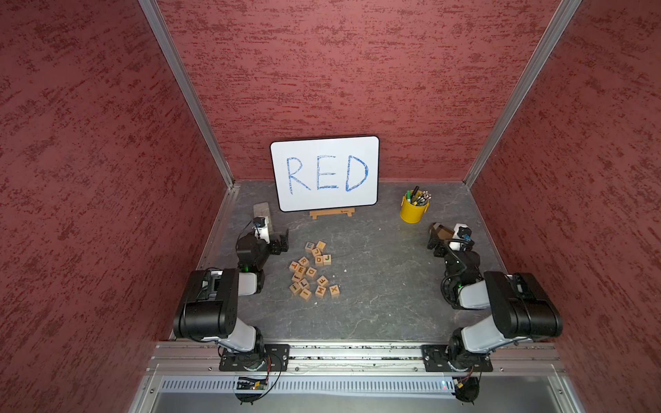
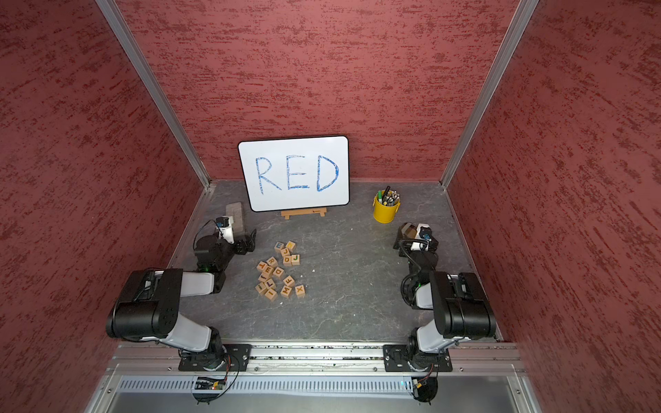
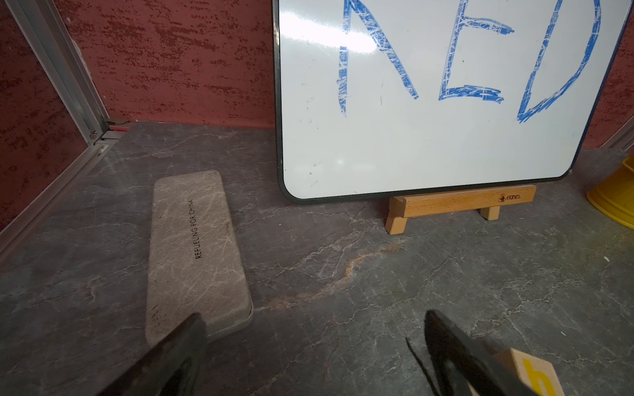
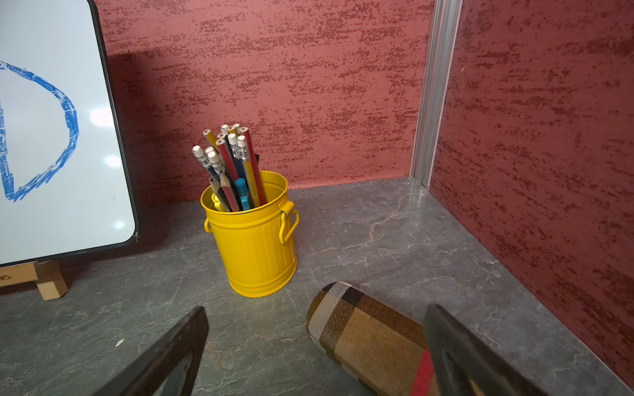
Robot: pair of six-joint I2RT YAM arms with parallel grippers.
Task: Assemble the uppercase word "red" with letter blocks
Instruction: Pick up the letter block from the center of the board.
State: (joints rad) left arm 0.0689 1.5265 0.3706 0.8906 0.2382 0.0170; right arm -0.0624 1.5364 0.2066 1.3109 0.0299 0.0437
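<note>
My left gripper should next reach the R block beside the D block in the cluster and grasp the R block's sides (image 1: 303, 262).
The letter blocks lie in a loose cluster of pale wooden cubes on the grey table, left of centre in both top views. The brownish R (image 1: 303, 261) (image 2: 272, 261), E (image 1: 300, 270) (image 2: 268, 270) and D (image 1: 311, 272) (image 2: 278, 272) sit close together in the cluster's middle. My left gripper (image 1: 282, 241) (image 3: 315, 329) hovers open just left of the cluster's far end, facing the back wall, with nothing between its fingers. My right gripper (image 1: 433, 240) (image 4: 315, 329) is open at the far right, well away from the blocks.
A whiteboard (image 1: 324, 173) with blue RED leans on a wooden stand (image 1: 332, 213) at the back. A yellow pencil pot (image 1: 414, 209) and plaid case (image 4: 367, 332) are by the right gripper. A beige flat case (image 3: 197, 247) lies by the left gripper, and a yellow-lettered cube (image 3: 530, 373).
</note>
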